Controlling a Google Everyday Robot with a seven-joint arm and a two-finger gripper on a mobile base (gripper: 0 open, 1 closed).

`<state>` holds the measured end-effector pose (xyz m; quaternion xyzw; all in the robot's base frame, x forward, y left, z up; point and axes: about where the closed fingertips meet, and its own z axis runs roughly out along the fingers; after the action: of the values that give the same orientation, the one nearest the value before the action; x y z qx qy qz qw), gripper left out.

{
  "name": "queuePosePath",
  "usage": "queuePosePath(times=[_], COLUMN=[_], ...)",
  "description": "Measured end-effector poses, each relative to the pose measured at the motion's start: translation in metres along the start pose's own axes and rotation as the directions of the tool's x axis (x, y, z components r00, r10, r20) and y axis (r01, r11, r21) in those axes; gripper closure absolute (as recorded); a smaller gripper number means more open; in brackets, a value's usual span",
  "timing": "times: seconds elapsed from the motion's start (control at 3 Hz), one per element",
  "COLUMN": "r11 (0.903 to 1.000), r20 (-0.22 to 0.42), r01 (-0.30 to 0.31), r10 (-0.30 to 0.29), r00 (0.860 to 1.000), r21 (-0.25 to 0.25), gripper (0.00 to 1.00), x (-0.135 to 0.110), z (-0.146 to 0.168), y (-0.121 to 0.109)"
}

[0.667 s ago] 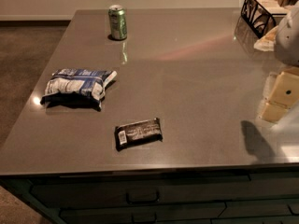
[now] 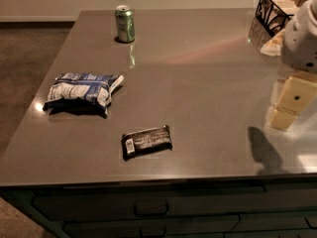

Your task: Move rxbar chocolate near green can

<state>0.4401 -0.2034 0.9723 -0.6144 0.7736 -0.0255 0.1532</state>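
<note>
I need to bring my gripper closed on the dark end of the rxbar chocolate [image 2: 162, 138], which is opposite the end with the white patch.
The rxbar chocolate [image 2: 146, 141] is a flat dark bar with white lettering, lying near the counter's front edge, its white patch at the left end. The green can [image 2: 125, 24] stands upright at the far left of the grey counter [image 2: 198, 73]. My gripper [image 2: 290, 105], cream-coloured under a white arm housing [image 2: 303, 38], hangs above the counter's right side, well to the right of the bar and far from the can. It holds nothing that I can see.
A puffy blue-and-white chip bag [image 2: 81, 90] lies at the left, between the can and the bar. A black wire basket [image 2: 277, 9] with packets stands at the far right corner. Drawers [image 2: 148, 209] run below the front edge.
</note>
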Motion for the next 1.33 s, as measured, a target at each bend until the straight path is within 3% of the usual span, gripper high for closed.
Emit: queuePosePath(times=[0.33,0.67,1.33], r11=[0.9963,0.9836,0.9536], r20=[0.017,0.042,0.093], r01=[0.074,0.149,0.258], r10=[-0.073,-0.145,-0.246], r00=[0.997,0.989,0.965], r21=[-0.045,-0.102,-0.155], gripper=[0.0,0.0,0.0], x=[-0.03,-0.062,-0.11], z=[0.022,0.052,0.098], y=[0.008,0.023,0.054])
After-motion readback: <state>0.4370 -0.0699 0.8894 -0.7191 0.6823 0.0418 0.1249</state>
